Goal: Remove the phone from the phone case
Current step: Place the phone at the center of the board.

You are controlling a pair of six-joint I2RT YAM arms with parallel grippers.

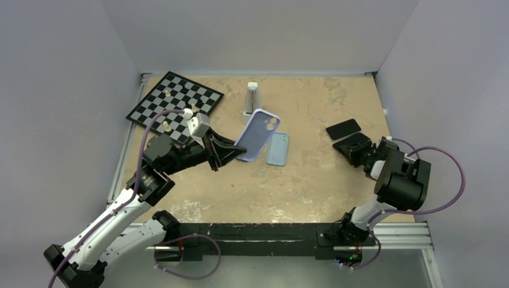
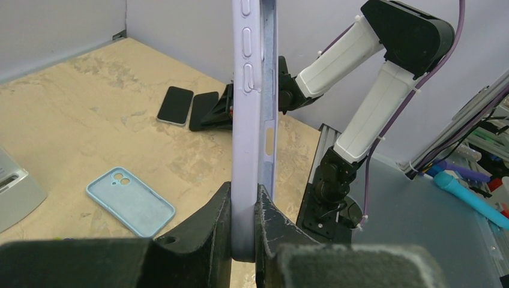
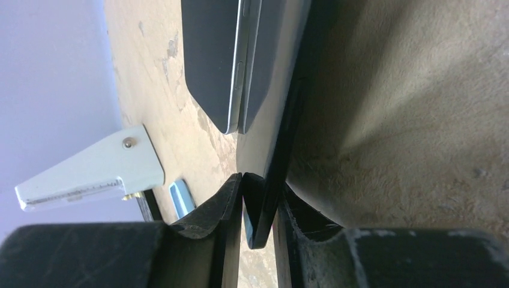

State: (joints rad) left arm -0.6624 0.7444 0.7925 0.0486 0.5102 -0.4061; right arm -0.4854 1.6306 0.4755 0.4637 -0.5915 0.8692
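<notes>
The lavender phone case, now held tilted above the table, will go down from my left gripper on top of the light blue phone case (image 1: 277, 149) (image 2: 131, 201).
My left gripper (image 1: 235, 148) is shut on the lower end of a lavender phone case (image 1: 259, 133) and holds it tilted above the table. In the left wrist view the case (image 2: 247, 108) stands edge-on between the fingers (image 2: 207, 234); I cannot tell whether a phone is inside. My right gripper (image 1: 359, 151) is shut on the edge of a flat black case or phone (image 1: 350, 144), which rests on the table; it also shows in the right wrist view (image 3: 264, 198). A black phone (image 1: 343, 128) with a silver edge (image 3: 213, 60) lies right beside it.
A light blue phone case (image 1: 277, 149) lies open side up mid-table, also in the left wrist view (image 2: 130, 201). A chessboard (image 1: 174, 103) with a few pieces sits at the back left. A small grey-white metronome (image 1: 252, 99) is at the back. Walls enclose the table.
</notes>
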